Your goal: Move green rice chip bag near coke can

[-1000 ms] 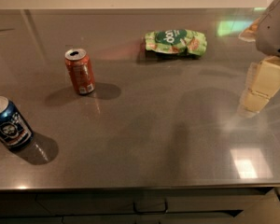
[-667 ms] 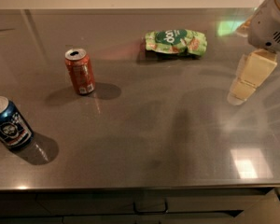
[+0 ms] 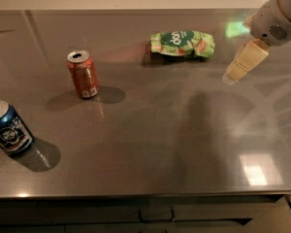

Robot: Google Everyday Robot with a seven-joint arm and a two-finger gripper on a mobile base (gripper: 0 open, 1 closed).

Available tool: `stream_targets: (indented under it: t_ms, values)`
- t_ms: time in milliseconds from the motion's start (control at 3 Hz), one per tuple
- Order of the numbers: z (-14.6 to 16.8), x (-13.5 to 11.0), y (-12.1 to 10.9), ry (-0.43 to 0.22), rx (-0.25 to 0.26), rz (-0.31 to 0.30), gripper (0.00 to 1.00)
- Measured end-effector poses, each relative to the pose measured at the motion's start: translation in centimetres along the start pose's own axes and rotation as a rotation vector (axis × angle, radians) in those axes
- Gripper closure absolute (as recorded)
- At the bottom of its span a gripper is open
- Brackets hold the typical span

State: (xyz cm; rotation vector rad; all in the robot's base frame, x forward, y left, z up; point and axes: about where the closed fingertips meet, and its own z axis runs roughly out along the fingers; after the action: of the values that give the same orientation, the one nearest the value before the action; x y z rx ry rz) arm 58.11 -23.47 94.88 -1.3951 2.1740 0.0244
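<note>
Next, I close my gripper on the end (image 3: 203,44) of the green rice chip bag, the one that faces away from the coke can.
The green rice chip bag (image 3: 183,43) lies flat at the back middle of the grey table; it is light green with a dark green oval logo and orange-red patches. The coke can (image 3: 82,74) stands upright to the left, well apart from the bag. My gripper (image 3: 233,73) hangs over the table at the right, a little right of the bag and slightly nearer than it, holding nothing. Its cream fingers (image 3: 246,60) point down and to the left from the white wrist.
A blue can with white graphics (image 3: 8,127) stands near the front left of the table (image 3: 150,144). The front edge of the table runs along the bottom, with drawers below it. Bright light patches reflect at the right.
My gripper has moved down and to the left, toward the far side of the table and closer to the bag. The bag and both cans have not moved.
</note>
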Motion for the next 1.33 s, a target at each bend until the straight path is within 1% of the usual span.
stream_targets:
  t_ms: [333, 667, 1000, 1333]
  values:
    - [3.0, -0.9, -3.3, -0.091, 0.006, 0.06, 0.0]
    - [6.3, -2.4, -5.7, -0.16, 0.009, 0.106, 0.0]
    - [9.4, -3.6, -7.5, -0.204, 0.028, 0.147, 0.0]
    - [12.6, -4.2, -9.6, -0.242, 0.077, 0.226, 0.0]
